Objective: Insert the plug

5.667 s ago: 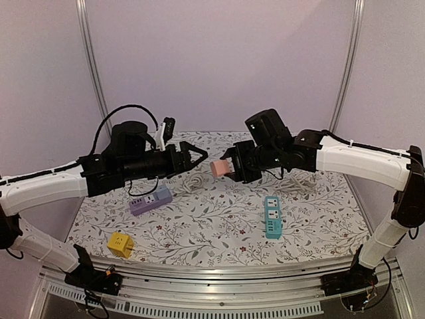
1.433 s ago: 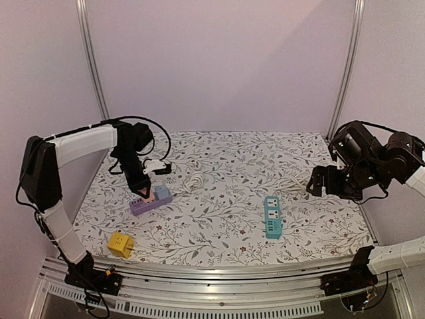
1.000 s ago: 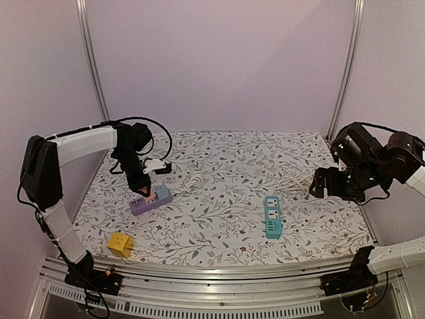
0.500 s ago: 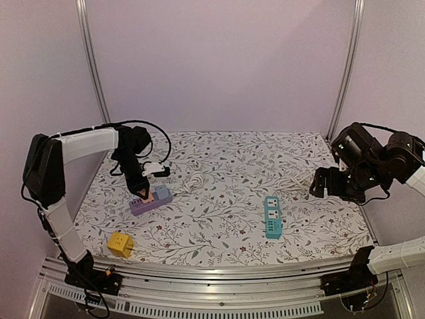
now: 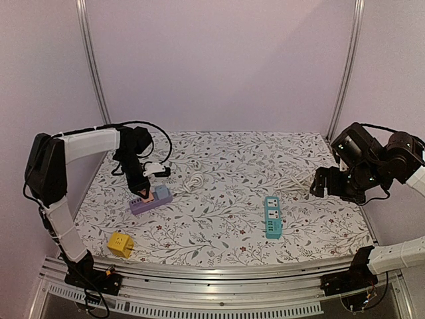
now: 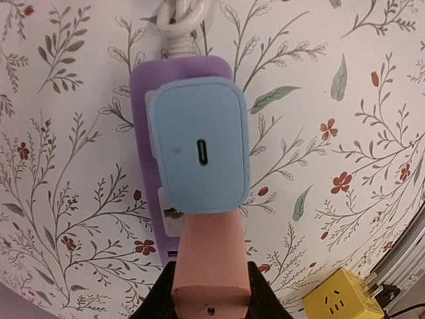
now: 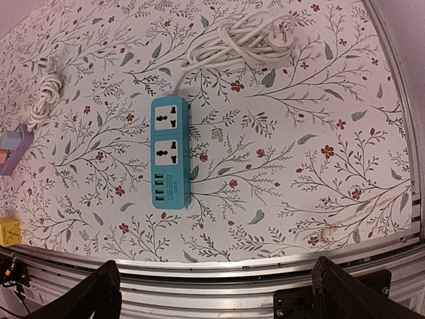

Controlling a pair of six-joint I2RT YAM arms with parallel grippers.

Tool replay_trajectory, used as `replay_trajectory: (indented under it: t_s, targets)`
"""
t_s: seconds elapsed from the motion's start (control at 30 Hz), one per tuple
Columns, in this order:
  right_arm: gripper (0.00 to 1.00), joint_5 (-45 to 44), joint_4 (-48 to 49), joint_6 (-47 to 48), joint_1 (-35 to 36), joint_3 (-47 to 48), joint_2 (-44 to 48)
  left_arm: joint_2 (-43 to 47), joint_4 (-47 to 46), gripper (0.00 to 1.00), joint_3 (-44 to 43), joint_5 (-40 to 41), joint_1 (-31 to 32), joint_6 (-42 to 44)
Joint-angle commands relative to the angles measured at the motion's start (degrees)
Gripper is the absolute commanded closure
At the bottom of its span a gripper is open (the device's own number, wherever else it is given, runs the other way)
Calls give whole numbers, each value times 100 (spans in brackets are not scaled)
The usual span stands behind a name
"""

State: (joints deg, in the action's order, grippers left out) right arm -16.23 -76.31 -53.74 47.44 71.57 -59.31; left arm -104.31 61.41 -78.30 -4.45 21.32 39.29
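Note:
I will use my left gripper to release the pink plug in the purple power strip's socket (image 5: 149, 195) (image 6: 205, 256), next to the light-blue charger. It's too early to let go now, as the pink plug isn't fully down on that strip yet and needs to go lower first.
In the left wrist view my left gripper (image 6: 211, 300) is shut on a pink plug (image 6: 210, 249), one black finger on each side. The plug stands on the purple power strip (image 6: 144, 139), right against a light-blue charger (image 6: 198, 145) sitting on the same strip. Its prongs are hidden, so I cannot tell how deep it sits. From above, the left gripper (image 5: 141, 191) points down onto the purple strip (image 5: 151, 202) at the table's left. My right gripper (image 5: 334, 183) hangs open and empty, high over the right side.
A teal power strip (image 5: 272, 216) lies right of centre, its white cord (image 7: 239, 33) coiled behind it. A yellow cube adapter (image 5: 120, 244) sits near the front left. Another coiled white cord (image 5: 194, 179) runs from the purple strip. The metal front rail (image 7: 219, 269) edges the table.
Earlier the right gripper held the pink plug in mid-air; now the left holds it on the purple strip and the right arm has withdrawn. Over the last second the left arm barely shifted.

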Motion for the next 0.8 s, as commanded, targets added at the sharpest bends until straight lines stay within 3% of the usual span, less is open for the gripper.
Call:
replay_trajectory:
  t_s: [0.0, 0.77]
  targets:
    - [1, -145, -104, -71, -25, 50, 43, -140, -145, 100, -107, 81, -58, 79]
    - [1, -72, 123, 44, -28, -57, -135, -387, -317, 100, -40, 395, 111, -197]
